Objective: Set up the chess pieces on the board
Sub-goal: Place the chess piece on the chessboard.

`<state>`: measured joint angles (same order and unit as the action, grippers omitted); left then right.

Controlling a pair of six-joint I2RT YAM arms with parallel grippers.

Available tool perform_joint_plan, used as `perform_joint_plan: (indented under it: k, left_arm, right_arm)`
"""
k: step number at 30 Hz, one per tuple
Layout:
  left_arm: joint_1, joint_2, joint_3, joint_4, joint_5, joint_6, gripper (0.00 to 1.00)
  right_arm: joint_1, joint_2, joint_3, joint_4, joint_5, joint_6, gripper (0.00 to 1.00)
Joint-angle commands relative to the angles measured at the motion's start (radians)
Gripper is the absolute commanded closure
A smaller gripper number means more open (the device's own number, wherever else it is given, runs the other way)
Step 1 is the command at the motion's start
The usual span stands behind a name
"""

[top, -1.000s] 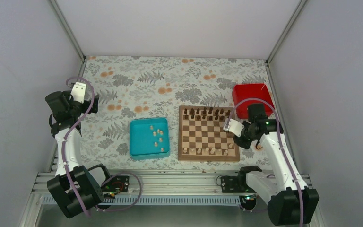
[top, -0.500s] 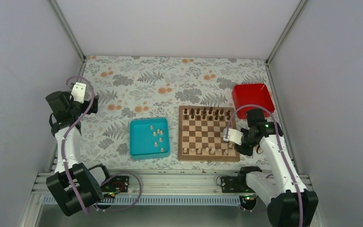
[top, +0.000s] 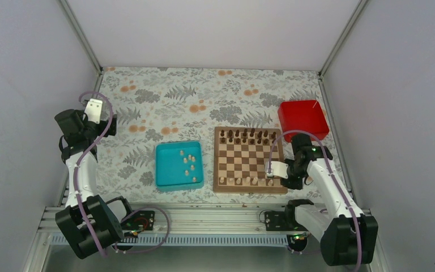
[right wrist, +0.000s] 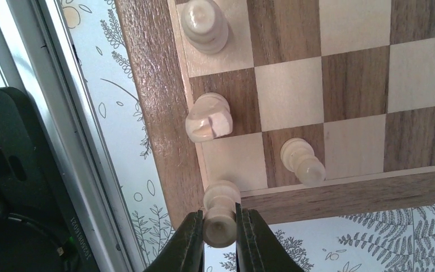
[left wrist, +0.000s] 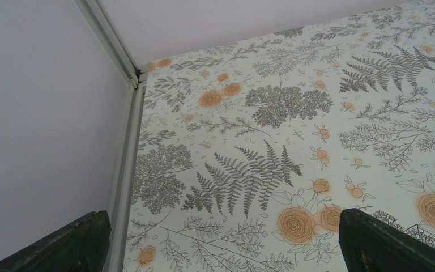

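Observation:
I need to set the pale rook, now held just above the board, down with my right gripper and let go of it on the light corner square (top: 277, 182) (right wrist: 233, 163), beside the pale knight.
The wooden board (top: 250, 160) lies right of centre; dark chessmen fill its far rows and several pale pieces (top: 238, 181) stand in its near row. My right gripper (right wrist: 220, 226) is shut on a pale rook (right wrist: 221, 212), held just above the board's near right corner square (right wrist: 232, 164); it also shows in the top view (top: 271, 182). A pale knight (right wrist: 208, 117), a pawn (right wrist: 301, 161) and another piece (right wrist: 204, 24) stand close by. Several pale pieces (top: 188, 161) lie in the teal tray (top: 179, 165). My left gripper (top: 94, 106) is open and empty, far left.
A red box (top: 302, 119) sits behind the board at the right. The metal rail (right wrist: 62, 130) of the table's near edge runs beside the board's corner. The left wrist view shows floral cloth (left wrist: 294, 130) and the wall post (left wrist: 126, 153).
My right gripper has moved toward the near edge with the rook, from beside the board's right middle down to its near right corner. The left arm has not moved.

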<state>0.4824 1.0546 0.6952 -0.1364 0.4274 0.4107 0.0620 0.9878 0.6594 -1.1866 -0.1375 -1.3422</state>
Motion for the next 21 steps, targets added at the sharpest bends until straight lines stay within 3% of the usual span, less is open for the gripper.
perform_joint_plan:
  k: [1, 11, 21]
  left_arm:
    - [0.008, 0.006, 0.021, 0.014, -0.007, 0.01, 0.0]
    - [0.008, 0.014, 0.018, 0.017, 0.001, 0.013, 0.0]
    - [0.007, 0.013, 0.017, 0.018, 0.001, 0.013, 0.0]
  right_arm:
    - [-0.011, 0.013, 0.01, 0.016, -0.037, -0.039, 0.94]
    - [-0.009, 0.051, 0.025, 0.023, -0.1, -0.029, 0.94]
    - [-0.009, 0.065, -0.001, 0.048, -0.065, -0.02, 0.93]
